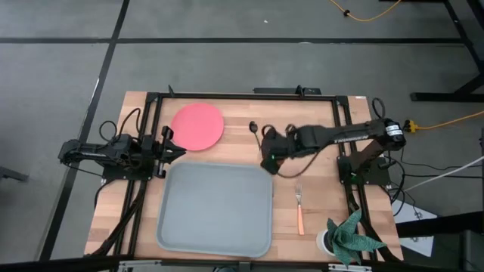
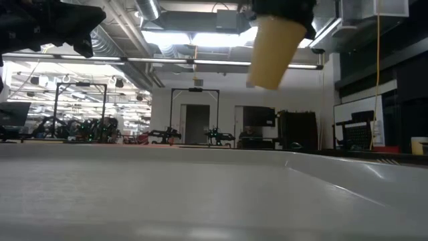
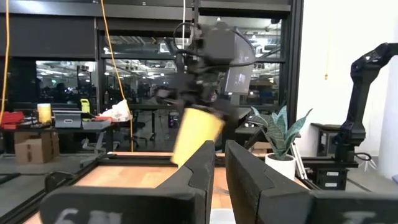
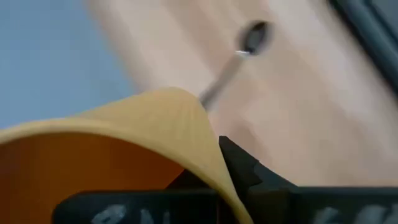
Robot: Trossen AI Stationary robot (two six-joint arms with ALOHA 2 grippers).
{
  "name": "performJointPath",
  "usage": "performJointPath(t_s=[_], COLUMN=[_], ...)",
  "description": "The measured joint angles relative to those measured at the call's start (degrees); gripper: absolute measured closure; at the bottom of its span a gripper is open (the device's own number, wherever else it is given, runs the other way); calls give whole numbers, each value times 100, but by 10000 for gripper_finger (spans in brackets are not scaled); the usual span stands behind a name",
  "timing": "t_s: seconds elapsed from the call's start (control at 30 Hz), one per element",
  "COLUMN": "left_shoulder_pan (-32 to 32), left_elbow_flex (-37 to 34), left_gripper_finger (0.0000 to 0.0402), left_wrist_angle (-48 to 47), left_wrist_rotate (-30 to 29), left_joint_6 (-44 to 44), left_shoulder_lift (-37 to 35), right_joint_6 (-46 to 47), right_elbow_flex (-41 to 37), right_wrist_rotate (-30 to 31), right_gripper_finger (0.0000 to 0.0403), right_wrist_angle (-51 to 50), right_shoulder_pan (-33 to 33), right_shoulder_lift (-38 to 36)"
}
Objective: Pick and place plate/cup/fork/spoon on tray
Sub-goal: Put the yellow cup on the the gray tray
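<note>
Next, my right gripper puts the orange-yellow cup down on the grey tray (image 1: 260, 194) near the corner closest to the spoon.
My right gripper (image 1: 269, 157) is shut on the orange-yellow cup (image 2: 271, 50) in the air just past the far right corner of the grey tray (image 1: 215, 208). The cup also shows in the left wrist view (image 3: 196, 134) and the right wrist view (image 4: 143, 124). The pink plate (image 1: 198, 126) lies flat on the table beyond the tray's far edge. The dark spoon (image 1: 257, 128) lies to the right of the plate. The orange-handled fork (image 1: 299, 208) lies to the right of the tray. My left gripper (image 3: 219, 155) waits at the table's left side with its fingers close together, holding nothing. My right gripper holds the cup at its rim (image 4: 208, 146), coming from above. One dark finger (image 4: 245, 171) lies against the outside of the wall; the other finger is inside the cup. The cup hangs below the fingers, tilted, its base (image 2: 264, 84) lowest and clear of the tray and table.
A white pot with a green plant (image 1: 348, 236) stands at the table's near right corner. A black frame (image 1: 242, 94) runs around the work area. Bare wood lies between the tray's right rim and the fork.
</note>
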Motion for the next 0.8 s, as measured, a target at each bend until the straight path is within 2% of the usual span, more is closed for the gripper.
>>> performJointPath(t_s=[0.17,0.3,0.4,0.53,0.8], left_shoulder_pan=[0,-1,0,1,1], left_elbow_flex=[0,0,0,0,-1], left_gripper_finger=[369,369,369,369,369], left_wrist_angle=[4,4,4,6,4], left_wrist_rotate=[0,0,0,0,0], left_joint_6=[-7,-12,-14,-19,-17], left_shoulder_lift=[-1,-1,-1,-1,0], right_joint_6=[284,121,-52,224,355], right_elbow_flex=[-159,-37,98,141,158], right_wrist_rotate=[-220,-757,-838,-893,-1002], right_gripper_finger=[401,401,401,401,387], right_wrist_angle=[846,1286,872,331,548], right_shoulder_pan=[502,696,739,768,819], right_shoulder_lift=[327,909,1318,1494,1541])
